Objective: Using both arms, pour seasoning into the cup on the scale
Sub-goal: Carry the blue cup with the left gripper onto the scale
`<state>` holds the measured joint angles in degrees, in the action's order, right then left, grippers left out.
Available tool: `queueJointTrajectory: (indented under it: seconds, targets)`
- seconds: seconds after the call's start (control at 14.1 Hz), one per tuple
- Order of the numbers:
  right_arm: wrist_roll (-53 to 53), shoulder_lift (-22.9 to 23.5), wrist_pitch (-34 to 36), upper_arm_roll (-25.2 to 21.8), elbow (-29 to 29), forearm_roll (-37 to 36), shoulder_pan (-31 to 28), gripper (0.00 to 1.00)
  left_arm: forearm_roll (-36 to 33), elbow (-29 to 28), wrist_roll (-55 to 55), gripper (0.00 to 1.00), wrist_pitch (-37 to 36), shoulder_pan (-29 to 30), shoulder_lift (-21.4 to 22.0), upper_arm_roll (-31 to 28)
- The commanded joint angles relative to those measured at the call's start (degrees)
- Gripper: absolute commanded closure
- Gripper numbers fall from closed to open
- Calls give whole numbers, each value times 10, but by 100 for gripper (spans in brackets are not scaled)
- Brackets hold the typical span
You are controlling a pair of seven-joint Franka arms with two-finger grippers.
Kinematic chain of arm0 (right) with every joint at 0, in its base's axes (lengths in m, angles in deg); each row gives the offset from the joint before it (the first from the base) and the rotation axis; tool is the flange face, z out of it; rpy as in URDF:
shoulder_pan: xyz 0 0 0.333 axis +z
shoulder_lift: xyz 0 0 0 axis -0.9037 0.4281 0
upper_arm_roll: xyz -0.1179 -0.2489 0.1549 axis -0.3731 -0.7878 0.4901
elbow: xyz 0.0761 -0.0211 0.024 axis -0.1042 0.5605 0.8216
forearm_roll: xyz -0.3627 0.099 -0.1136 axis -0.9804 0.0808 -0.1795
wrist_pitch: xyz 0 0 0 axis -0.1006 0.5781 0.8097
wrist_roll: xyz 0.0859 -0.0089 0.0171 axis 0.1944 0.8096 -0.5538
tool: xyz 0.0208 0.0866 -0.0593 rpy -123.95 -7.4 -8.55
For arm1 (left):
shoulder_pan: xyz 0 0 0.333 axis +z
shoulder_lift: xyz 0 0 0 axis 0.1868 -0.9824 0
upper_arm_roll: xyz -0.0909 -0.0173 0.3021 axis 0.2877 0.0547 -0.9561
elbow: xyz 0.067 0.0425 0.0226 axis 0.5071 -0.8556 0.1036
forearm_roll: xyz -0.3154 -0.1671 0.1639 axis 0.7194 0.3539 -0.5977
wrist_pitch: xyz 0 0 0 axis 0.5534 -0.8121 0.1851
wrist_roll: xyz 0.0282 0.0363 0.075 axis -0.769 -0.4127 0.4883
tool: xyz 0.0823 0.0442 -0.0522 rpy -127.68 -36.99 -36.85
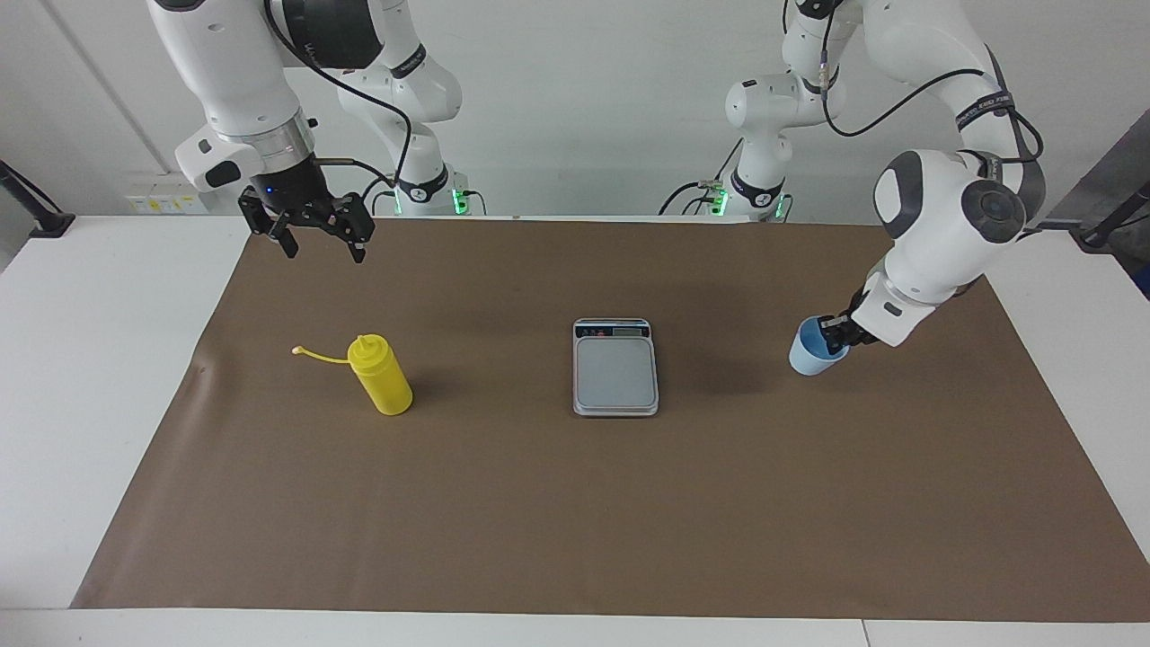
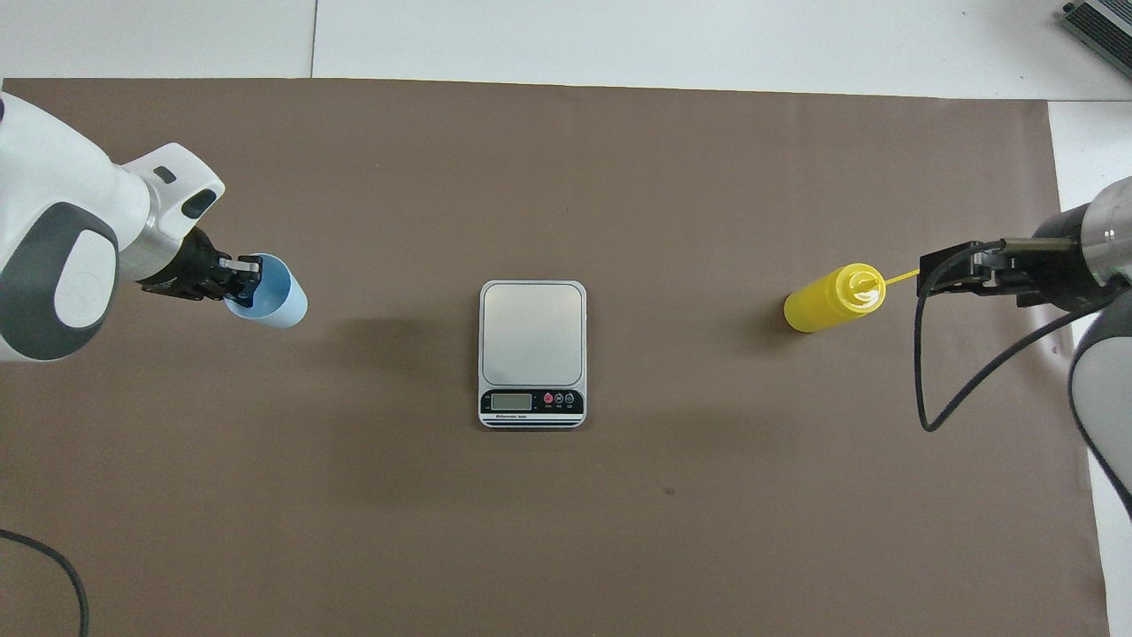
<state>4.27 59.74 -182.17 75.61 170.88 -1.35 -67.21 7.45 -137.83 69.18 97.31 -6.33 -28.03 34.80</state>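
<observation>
I should use my left gripper to set the light blue cup down near the middle of the scale's bare plate (image 2: 530, 327).
The light blue cup (image 1: 811, 357) hangs in my left gripper (image 1: 837, 334), which is shut on its rim and holds it tilted a little above the brown mat, toward the left arm's end of the table from the scale. In the overhead view the cup (image 2: 276, 305) and the left gripper (image 2: 240, 276) show the same grip. The silver-grey scale (image 1: 615, 370) (image 2: 532, 332) lies flat at the mat's middle, its plate bare. The yellow seasoning bottle (image 1: 382, 377) (image 2: 827, 301) stands upright toward the right arm's end, cap strap hanging out. My right gripper (image 1: 321, 249) (image 2: 927, 276) is open and empty, raised over the mat beside the bottle.
The brown mat (image 1: 575, 521) covers most of the white table (image 1: 99, 359). A black cable (image 2: 964, 389) loops from the right arm's wrist. Nothing else lies on the mat.
</observation>
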Motion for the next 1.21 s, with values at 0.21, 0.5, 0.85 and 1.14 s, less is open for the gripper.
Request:
queueJointTrajectory:
  seconds: [0.21, 0.5, 0.85, 1.14]
  targets:
    - [8, -1, 5, 4, 2, -2, -5, 0, 7, 0, 197, 100, 36, -118, 0, 8]
    - [8, -1, 5, 4, 2, -2, -5, 0, 30, -35, 280, 100, 123, -182, 1, 7]
    - [8, -1, 5, 4, 2, -2, -5, 0, 29, -21, 328, 100, 172, -236, -40, 6]
    - [8, -1, 5, 4, 2, -2, -5, 0, 21, -23, 339, 100, 185, -248, -55, 5]
